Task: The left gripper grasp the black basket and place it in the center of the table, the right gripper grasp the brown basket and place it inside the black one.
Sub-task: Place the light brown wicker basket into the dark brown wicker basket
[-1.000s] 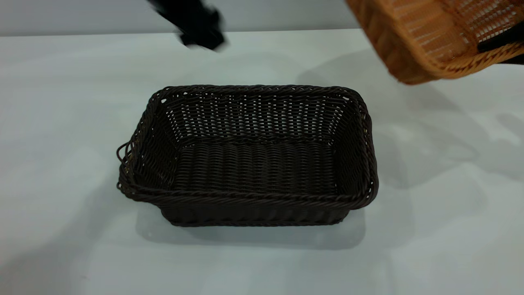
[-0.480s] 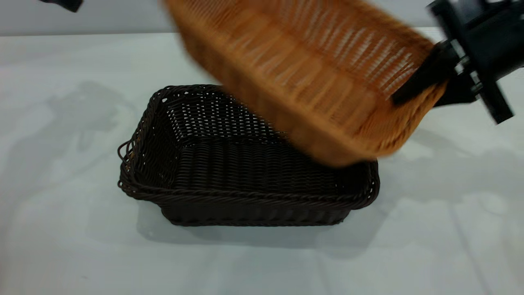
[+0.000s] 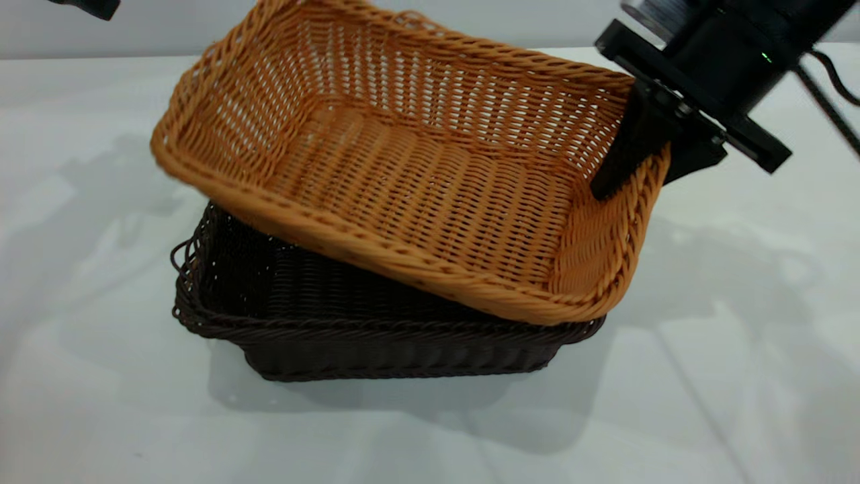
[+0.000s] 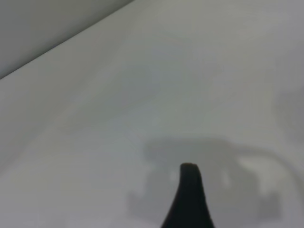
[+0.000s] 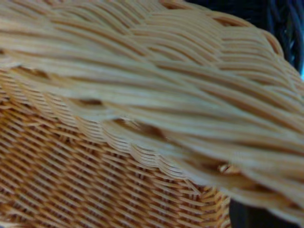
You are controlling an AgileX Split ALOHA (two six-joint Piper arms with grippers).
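Note:
Next, my right gripper releases the brown basket nested level in the black basket's opening (image 3: 441,242), over the black basket's dark woven bottom.
The black basket (image 3: 376,343) stands on the white table (image 3: 739,349) near its middle. The brown basket (image 3: 416,181) lies tilted over it: its near right corner sits low on the black basket's rim and its left end is raised. My right gripper (image 3: 638,178) is shut on the brown basket's right rim, one finger inside the wall and one outside. In the right wrist view the braided rim (image 5: 180,95) fills the picture, with the black basket (image 5: 285,19) behind it. My left gripper (image 3: 87,7) is at the far left back edge, away from both baskets, above bare table (image 4: 142,95).
The right arm's mounting plate and cable (image 3: 826,74) hang over the table's right back part. A grey wall runs behind the table's far edge (image 3: 134,57). Nothing else stands on the tabletop.
The right gripper carried the brown basket in from the upper right and down onto the black basket. The black basket shifted a little to the left. The left gripper withdrew to the far left.

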